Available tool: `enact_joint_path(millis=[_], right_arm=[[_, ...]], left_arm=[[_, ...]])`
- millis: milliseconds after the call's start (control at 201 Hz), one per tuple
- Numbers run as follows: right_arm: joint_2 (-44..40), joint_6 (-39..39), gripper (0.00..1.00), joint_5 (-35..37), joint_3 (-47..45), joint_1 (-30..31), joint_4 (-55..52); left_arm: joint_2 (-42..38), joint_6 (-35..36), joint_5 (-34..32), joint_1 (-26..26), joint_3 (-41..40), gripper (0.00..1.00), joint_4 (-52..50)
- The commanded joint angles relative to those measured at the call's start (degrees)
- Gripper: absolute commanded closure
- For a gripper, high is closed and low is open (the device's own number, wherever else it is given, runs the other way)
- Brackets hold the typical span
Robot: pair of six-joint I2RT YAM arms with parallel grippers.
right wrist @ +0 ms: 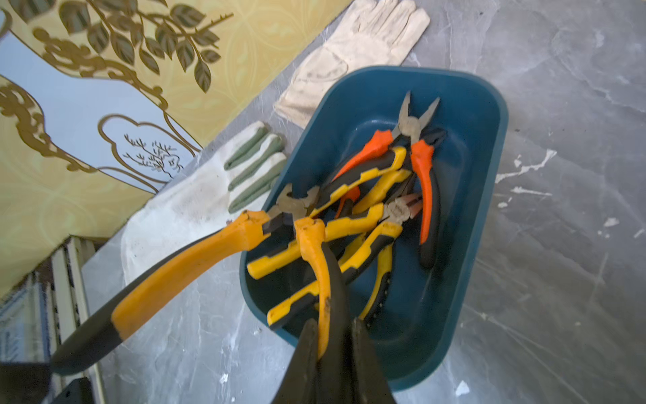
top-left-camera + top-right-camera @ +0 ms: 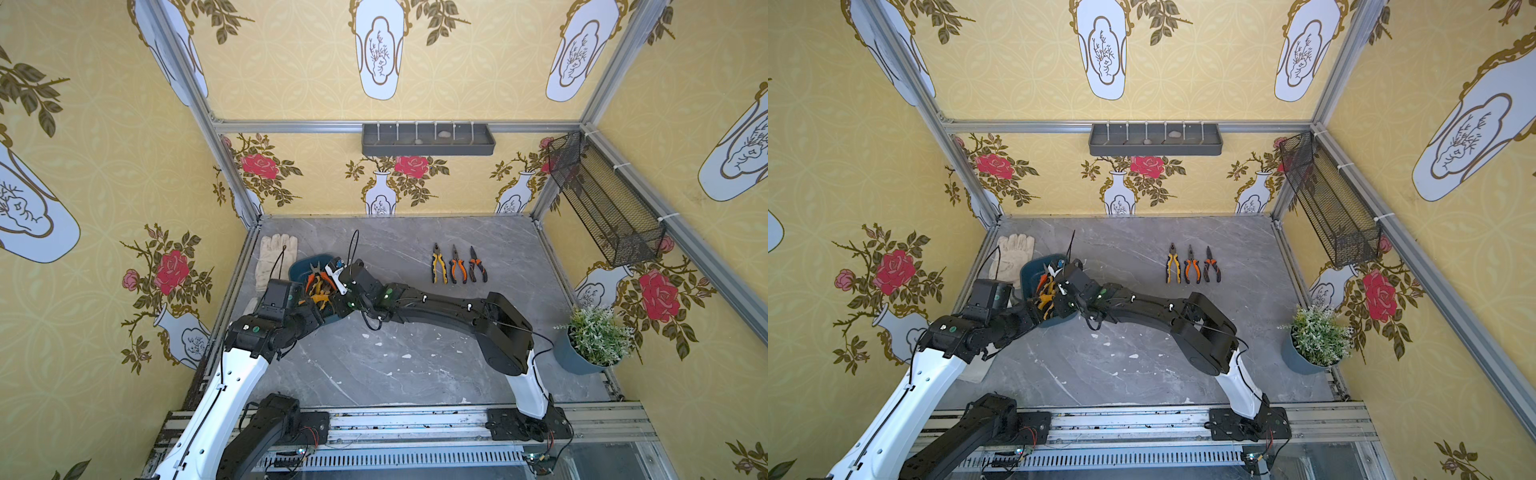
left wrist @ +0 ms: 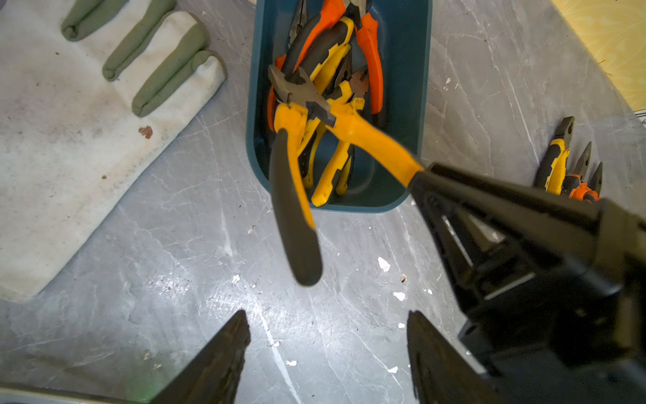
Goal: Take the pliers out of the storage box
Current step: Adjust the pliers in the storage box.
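I will next close my left gripper on the free, splayed handle (image 2: 308, 303) (image 3: 294, 225) of the yellow-and-black pliers, because my right gripper is holding the other handle of the pliers.
The dark teal storage box (image 1: 465, 210) lies at the table's far left and holds several pliers (image 1: 419, 196) with yellow or orange handles, piled crosswise. My right gripper (image 1: 334, 323) is shut on one handle of a yellow-and-black pair of pliers (image 1: 314, 245). That pair hangs lifted over the box's near end, its other handle (image 3: 293, 210) splayed out to the side. My left gripper (image 3: 328, 316) is open above bare table just short of the box (image 3: 405, 87), nothing between its fingers. Three more pliers (image 2: 457, 266) lie in a row on the table's far right half.
Two pale work gloves (image 1: 367, 38) (image 1: 195, 199) lie against the left wall beside the box. A potted plant (image 2: 590, 340) stands at the right edge. A grey divided tray (image 2: 428, 139) and a black mesh basket (image 2: 602, 199) hang on the walls.
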Motion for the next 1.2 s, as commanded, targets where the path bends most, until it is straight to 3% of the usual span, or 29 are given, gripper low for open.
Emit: enact_joint_path(millis=[0, 184, 349, 622, 802, 941, 1200], right_arm=[[-0.7, 0.0, 0.88, 2.6, -1.7, 0.3, -1.0], [-1.9, 1.1, 0.75, 3.9, -3.5, 0.3, -1.4], [-4.1, 0.9, 0.53, 3.7, -5.0, 0.3, -1.2], [-11.6, 2.6, 0.53, 4.5, -10.0, -0.9, -1.3], [-16.1, 4.2, 0.53, 5.0, -14.3, -1.9, -0.9], [-18.7, 5.3, 0.54, 4.8, -18.3, -2.6, 0.5], [-23.2, 7.8, 0.54, 2.9, -26.1, -5.2, 3.3]], left_arm=[[-0.1, 0.3, 0.4, 0.1, -0.3, 0.27, 1.0], [-0.3, 0.1, 0.7, 0.1, -0.8, 0.27, 0.8], [-0.9, -2.5, 2.5, 0.1, -7.1, 0.29, 5.3], [0.7, -7.6, 2.2, 0.1, -11.3, 0.33, 9.3], [5.0, -7.9, -2.4, 0.2, -4.6, 0.31, 8.0], [17.2, -0.4, -5.4, 1.0, 6.4, 0.35, 3.4], [37.0, 11.0, -20.3, 1.0, 20.2, 0.48, -4.3]])
